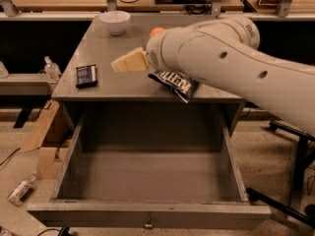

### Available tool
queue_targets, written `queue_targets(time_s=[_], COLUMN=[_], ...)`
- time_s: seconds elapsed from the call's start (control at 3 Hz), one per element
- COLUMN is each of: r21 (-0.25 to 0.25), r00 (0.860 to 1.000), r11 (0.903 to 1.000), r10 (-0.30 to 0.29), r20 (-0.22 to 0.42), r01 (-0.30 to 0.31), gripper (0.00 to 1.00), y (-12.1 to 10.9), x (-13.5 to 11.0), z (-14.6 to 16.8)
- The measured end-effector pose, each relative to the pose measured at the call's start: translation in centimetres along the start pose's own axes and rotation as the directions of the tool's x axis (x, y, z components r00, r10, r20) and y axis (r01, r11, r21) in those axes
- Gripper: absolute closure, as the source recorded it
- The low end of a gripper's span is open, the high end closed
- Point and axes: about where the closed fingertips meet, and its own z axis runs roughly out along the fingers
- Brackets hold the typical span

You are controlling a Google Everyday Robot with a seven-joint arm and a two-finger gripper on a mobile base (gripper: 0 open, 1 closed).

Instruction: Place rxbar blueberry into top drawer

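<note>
Next, I move my gripper to the rxbar blueberry and close it on the bar's far end (85,70), the one toward the white bowl.
The rxbar blueberry (86,75) lies flat on the grey table top near its left edge, a small dark bar with pale lettering. My gripper (129,62) hovers over the table top a short way right of the bar, pointing left toward it and holding nothing I can see. The big pale arm (231,58) reaches in from the right. The top drawer (147,214) is pulled wide open below the table top and its inside is bare. Its small metal knob (147,225) shows on the front panel.
A dark-blue Kettle chip bag (178,84) lies at the table's front edge under the arm. An orange (156,31) peeks out behind the arm. A white bowl (114,21) stands at the back left. Cardboard (45,132) and a bottle (21,189) lie on the floor at left.
</note>
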Motion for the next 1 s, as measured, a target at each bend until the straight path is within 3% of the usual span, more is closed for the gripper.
queue_targets(time_s=[0.33, 0.67, 1.0], r21=[-0.029, -0.013, 0.026], r00=[1.0, 0.994, 0.973], r11=[0.9995, 0.9991, 0.9996], r10=[-0.012, -0.042, -0.005], r20=[-0.016, -0.099, -0.232], r01=[0.012, 0.04, 0.011], gripper=[0.0, 0.0, 0.0], y=[3.2, 5.8, 9.3], x=[-2.1, -3.0, -2.5], z=[3.7, 8.0, 14.8])
